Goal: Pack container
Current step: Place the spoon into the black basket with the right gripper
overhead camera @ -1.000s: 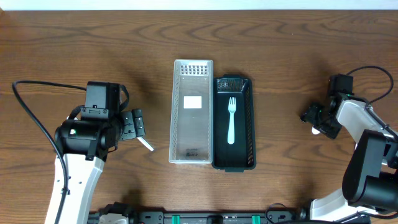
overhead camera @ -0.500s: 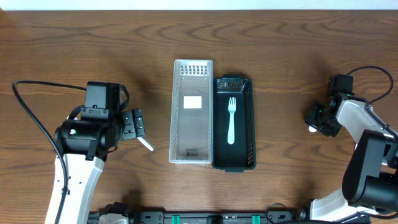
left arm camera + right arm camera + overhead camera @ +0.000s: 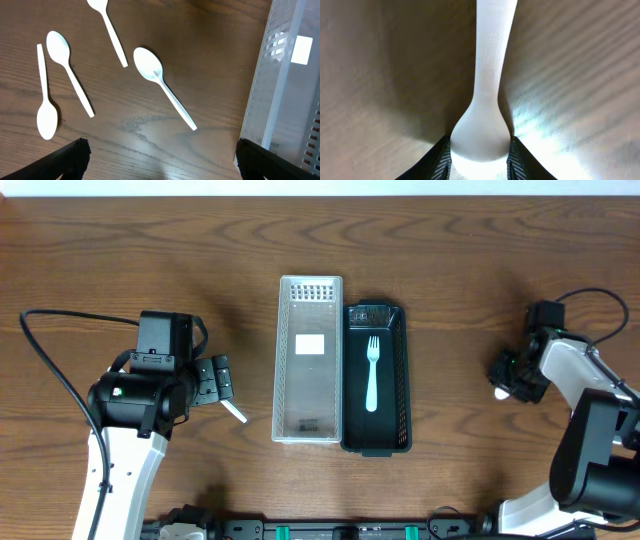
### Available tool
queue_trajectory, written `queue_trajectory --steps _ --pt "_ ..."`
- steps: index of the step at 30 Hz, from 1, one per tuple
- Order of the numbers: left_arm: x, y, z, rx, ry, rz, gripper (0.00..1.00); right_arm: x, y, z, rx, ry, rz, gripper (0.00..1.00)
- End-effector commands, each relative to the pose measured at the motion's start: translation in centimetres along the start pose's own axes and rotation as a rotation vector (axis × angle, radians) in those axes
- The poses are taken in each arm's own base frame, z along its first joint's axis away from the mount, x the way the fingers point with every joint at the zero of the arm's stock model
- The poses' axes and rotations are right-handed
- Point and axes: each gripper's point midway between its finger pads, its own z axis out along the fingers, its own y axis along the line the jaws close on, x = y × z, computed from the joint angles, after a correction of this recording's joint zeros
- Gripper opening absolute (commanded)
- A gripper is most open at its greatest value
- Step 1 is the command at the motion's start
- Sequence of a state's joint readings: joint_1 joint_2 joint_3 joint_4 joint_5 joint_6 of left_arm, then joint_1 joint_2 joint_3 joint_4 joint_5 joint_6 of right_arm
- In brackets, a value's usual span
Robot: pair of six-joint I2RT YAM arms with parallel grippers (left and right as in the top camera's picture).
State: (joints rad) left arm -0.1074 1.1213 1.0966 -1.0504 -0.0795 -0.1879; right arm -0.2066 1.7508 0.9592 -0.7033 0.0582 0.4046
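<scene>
My right gripper needs to release the white spoon in the black container (image 3: 367,381), next to the pale fork.
A clear slotted container (image 3: 310,360) and a black container (image 3: 398,380) stand side by side mid-table. A pale fork (image 3: 371,375) lies in the black one. My left gripper (image 3: 215,380) is open and empty left of the clear container (image 3: 290,75). Its wrist view shows several white spoons on the wood, one mid-frame (image 3: 148,64), and its fingers (image 3: 162,157) are wide apart. My right gripper (image 3: 505,375) is low at the table's right side. It is shut on the rounded end of a white plastic utensil (image 3: 487,100). The utensil's far end is out of view.
More white spoons lie left of the first one (image 3: 57,45), (image 3: 46,117). A spoon handle (image 3: 235,412) pokes out below the left gripper in the overhead view. The left arm's black cable (image 3: 50,370) loops over the table's left side.
My right gripper has shifted slightly left and turned a little while staying low over the utensil. The left arm and both containers have not moved.
</scene>
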Motion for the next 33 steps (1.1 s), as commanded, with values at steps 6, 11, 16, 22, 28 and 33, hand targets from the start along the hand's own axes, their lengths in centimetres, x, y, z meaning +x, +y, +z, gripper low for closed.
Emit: queue_trajectory --steps 6,11,16,22,28,33 --pt "-0.2 0.2 -0.1 -0.011 -0.004 -0.015 0.95 -1.4 10.4 -12.0 -0.157 -0.226 -0.32 0.08" --pt "-0.2 0.2 -0.1 -0.011 -0.004 -0.016 0.95 2.6 17.2 -16.1 -0.26 -0.271 -0.435 0.08" --pt "-0.2 0.2 -0.1 -0.011 -0.003 -0.016 0.95 7.8 20.8 -15.4 -0.285 -0.215 -0.484 0.09" --pt "-0.2 0.2 -0.1 -0.011 -0.003 -0.016 0.95 11.9 22.9 -11.6 -0.213 -0.128 -0.568 0.09" --pt "-0.1 0.2 -0.1 -0.011 -0.003 -0.016 0.95 13.9 23.1 -7.6 -0.123 -0.05 -0.622 0.12" --pt "-0.2 0.2 -0.1 -0.011 -0.003 -0.016 0.95 13.5 22.9 -7.3 -0.115 -0.051 -0.616 0.4"
